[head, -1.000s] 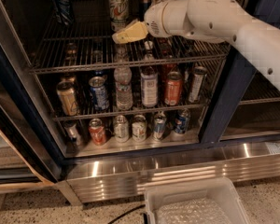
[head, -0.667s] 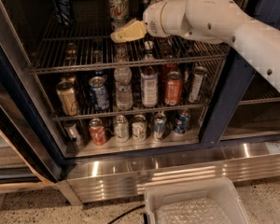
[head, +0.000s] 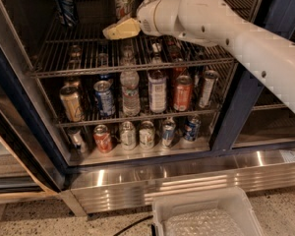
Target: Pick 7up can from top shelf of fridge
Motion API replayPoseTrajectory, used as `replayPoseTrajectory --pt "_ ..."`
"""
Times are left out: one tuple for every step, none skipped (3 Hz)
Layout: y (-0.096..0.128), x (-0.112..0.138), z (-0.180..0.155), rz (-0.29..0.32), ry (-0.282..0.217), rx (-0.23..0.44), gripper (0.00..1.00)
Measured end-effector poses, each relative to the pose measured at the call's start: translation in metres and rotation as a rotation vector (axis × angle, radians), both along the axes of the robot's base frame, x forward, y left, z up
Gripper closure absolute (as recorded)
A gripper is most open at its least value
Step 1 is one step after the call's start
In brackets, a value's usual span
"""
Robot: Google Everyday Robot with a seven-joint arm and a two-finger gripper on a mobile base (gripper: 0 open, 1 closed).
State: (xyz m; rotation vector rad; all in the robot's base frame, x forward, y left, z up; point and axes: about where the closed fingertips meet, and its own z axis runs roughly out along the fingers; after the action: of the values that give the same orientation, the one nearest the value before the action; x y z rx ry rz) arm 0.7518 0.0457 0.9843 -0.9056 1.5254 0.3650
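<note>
Next, I grip the lower part of the 7up can (head: 124, 13) standing at the back middle of the top shelf.
The 7up can (head: 123, 0), whitish-silver with green lettering, stands upright at the back middle of the top shelf (head: 78, 53), a grey wire rack in the fridge (head: 152, 181). Its top is cut off by the picture's edge. My gripper (head: 119, 30), yellowish and at the end of a white arm coming from the right, hovers over the top shelf. It is just in front of and below the can in the picture, pointing left. I cannot tell whether it touches the can.
A dark blue can (head: 65, 6) stands at the top shelf's back left. The lower racks hold several cans and bottles (head: 157, 90). The open door's frame (head: 19, 132) stands at left. A white bin (head: 206, 213) sits on the floor in front.
My gripper has moved a little to the left and slightly up over the top shelf. The cans have not moved.
</note>
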Motion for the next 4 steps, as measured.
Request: replayPoseTrajectory --pt "0.010 0.011 -0.001 -0.011 0.004 -0.003 0.00" --pt "0.029 0.038 -0.008 -0.038 0.031 -0.012 0.00" --pt "0.037 0.045 -0.012 -0.041 0.039 -0.010 0.00" --pt "0.038 0.053 -0.019 -0.055 0.052 -0.007 0.00"
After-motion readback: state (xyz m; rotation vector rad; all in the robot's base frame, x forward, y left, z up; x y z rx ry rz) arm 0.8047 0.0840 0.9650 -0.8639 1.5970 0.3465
